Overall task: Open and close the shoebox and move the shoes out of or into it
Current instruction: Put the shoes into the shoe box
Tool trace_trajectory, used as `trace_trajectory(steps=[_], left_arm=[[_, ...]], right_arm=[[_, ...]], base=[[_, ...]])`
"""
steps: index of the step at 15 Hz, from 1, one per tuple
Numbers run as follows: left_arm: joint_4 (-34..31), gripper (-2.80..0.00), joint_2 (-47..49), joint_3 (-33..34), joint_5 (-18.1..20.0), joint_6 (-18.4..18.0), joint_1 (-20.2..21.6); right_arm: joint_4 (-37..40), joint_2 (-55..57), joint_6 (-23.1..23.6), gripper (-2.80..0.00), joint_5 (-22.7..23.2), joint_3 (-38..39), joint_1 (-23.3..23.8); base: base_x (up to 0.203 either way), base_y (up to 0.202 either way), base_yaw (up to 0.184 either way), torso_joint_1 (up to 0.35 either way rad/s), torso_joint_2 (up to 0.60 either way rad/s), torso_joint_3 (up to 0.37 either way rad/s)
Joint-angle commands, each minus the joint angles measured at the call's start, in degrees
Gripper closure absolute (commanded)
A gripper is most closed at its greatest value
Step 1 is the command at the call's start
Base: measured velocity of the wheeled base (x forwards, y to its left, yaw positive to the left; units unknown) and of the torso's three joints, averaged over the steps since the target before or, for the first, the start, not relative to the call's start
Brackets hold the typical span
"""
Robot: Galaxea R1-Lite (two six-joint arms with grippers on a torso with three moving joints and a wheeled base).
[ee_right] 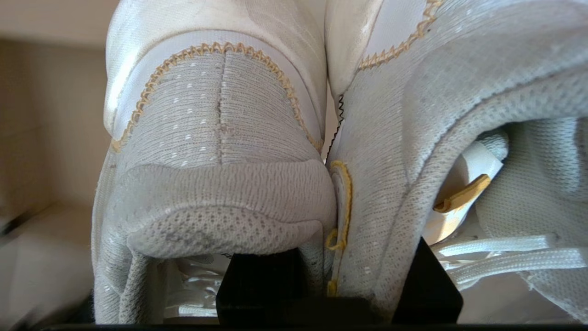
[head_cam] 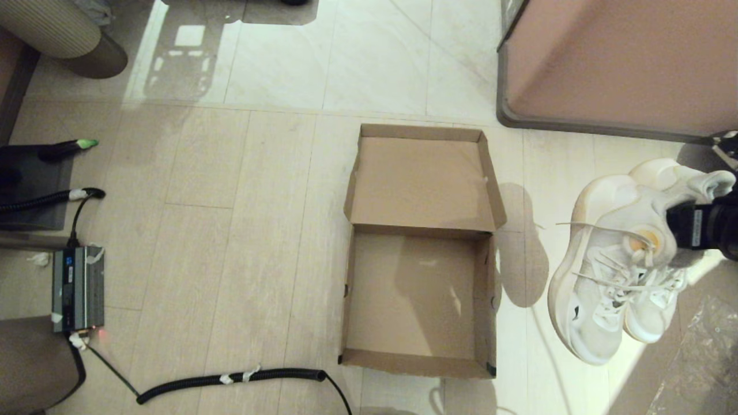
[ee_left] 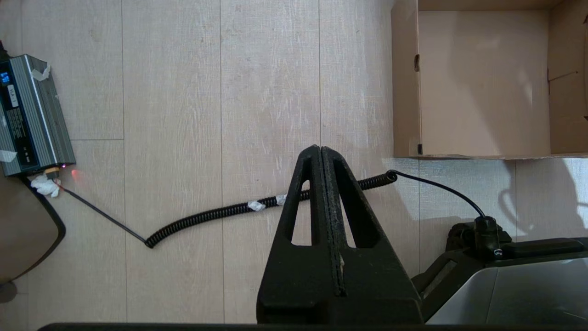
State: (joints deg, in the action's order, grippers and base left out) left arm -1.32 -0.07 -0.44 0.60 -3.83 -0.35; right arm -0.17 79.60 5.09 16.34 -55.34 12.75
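Next, my right gripper sets the white mesh shoes down and lets go of them on the middle of the open shoebox's bottom (head_cam: 426,294), with their toes pointing toward me.
The brown cardboard shoebox (head_cam: 418,300) sits open and empty on the floor, its hinged lid (head_cam: 424,178) laid back flat on the far side. The white mesh shoes (head_cam: 620,271) hang together to the right of the box, held by their heel collars. My right gripper (head_cam: 663,230) is shut on the shoes; its black fingers (ee_right: 262,285) pinch the inner collars of both shoes (ee_right: 220,138). My left gripper (ee_left: 320,149) is shut with nothing in it, parked over the floor near the box's (ee_left: 482,82) near left corner.
A pinkish-brown cabinet (head_cam: 622,63) with a dark rim stands at the far right. A black coiled cable (head_cam: 230,378) runs across the floor to a grey power unit (head_cam: 78,288) at the left. Crinkled plastic (head_cam: 703,357) lies at the near right.
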Motion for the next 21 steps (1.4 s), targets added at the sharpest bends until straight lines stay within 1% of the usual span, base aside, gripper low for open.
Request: trace_trajectory(steps=[1, 3, 5, 6, 8, 9, 10, 13, 15, 16, 18, 21], left_arm=[[0.00, 0.00, -0.10, 0.00, 0.02, -0.04, 0.00], [0.00, 0.00, -0.01, 0.00, 0.37, -0.47, 0.00], [0.00, 0.00, -0.03, 0.00, 0.46, -1.18, 0.00], [0.00, 0.00, -0.03, 0.00, 0.46, -1.25, 0.00], [0.00, 0.00, -0.01, -0.01, 0.46, -1.27, 0.00], [0.00, 0.00, -0.01, -0.09, 0.46, -1.27, 0.00], [0.00, 0.00, -0.01, -0.01, 0.45, -1.27, 0.00], [0.00, 0.00, -0.09, -0.09, 0.37, -1.27, 0.00], [0.00, 0.00, -0.01, -0.09, 0.37, -1.27, 0.00], [0.00, 0.00, -0.01, -0.09, 0.37, -1.27, 0.00], [-0.09, 0.00, -0.04, -0.09, 0.37, -1.18, 0.00], [-0.35, 0.00, -0.01, -0.18, 0.37, -1.18, 0.00]], right_arm=[[9.65, -12.27, -0.02, 0.00, 2.10, 0.52, -3.35], [13.35, -14.28, -1.01, 0.00, 2.30, 1.66, -11.62], [14.33, -14.70, -2.83, 0.00, -0.48, 3.39, -21.05], [14.41, -14.04, -3.94, 0.00, -2.67, 4.09, -26.46], [12.95, -10.54, -7.33, 0.00, -9.21, 5.52, -37.91], [10.41, -7.09, -9.34, 0.00, -12.25, 6.54, -42.01], [6.48, -2.96, -10.85, 0.00, -14.74, 7.69, -44.53], [-7.49, 9.95, -13.05, 0.00, -21.29, 9.32, -48.82], [-16.06, 17.59, -13.63, 0.00, -24.06, 9.07, -49.85], [-19.12, 20.97, -13.78, 0.00, -25.19, 8.31, -50.11], [-22.66, 27.04, -14.11, 0.00, -27.03, 4.57, -50.35], [-24.34, 35.11, -16.44, 0.00, -31.27, -4.02, -50.36]], base=[[0.000, 0.000, 0.000, 0.000, 0.00, 0.000], [0.000, 0.000, 0.000, 0.000, 0.00, 0.000], [0.000, 0.000, 0.000, 0.000, 0.00, 0.000], [0.000, 0.000, 0.000, 0.000, 0.00, 0.000], [0.000, 0.000, 0.000, 0.000, 0.00, 0.000], [0.000, 0.000, 0.000, 0.000, 0.00, 0.000], [0.000, 0.000, 0.000, 0.000, 0.00, 0.000], [0.000, 0.000, 0.000, 0.000, 0.00, 0.000], [0.000, 0.000, 0.000, 0.000, 0.00, 0.000], [0.000, 0.000, 0.000, 0.000, 0.00, 0.000], [0.000, 0.000, 0.000, 0.000, 0.00, 0.000], [0.000, 0.000, 0.000, 0.000, 0.00, 0.000]])
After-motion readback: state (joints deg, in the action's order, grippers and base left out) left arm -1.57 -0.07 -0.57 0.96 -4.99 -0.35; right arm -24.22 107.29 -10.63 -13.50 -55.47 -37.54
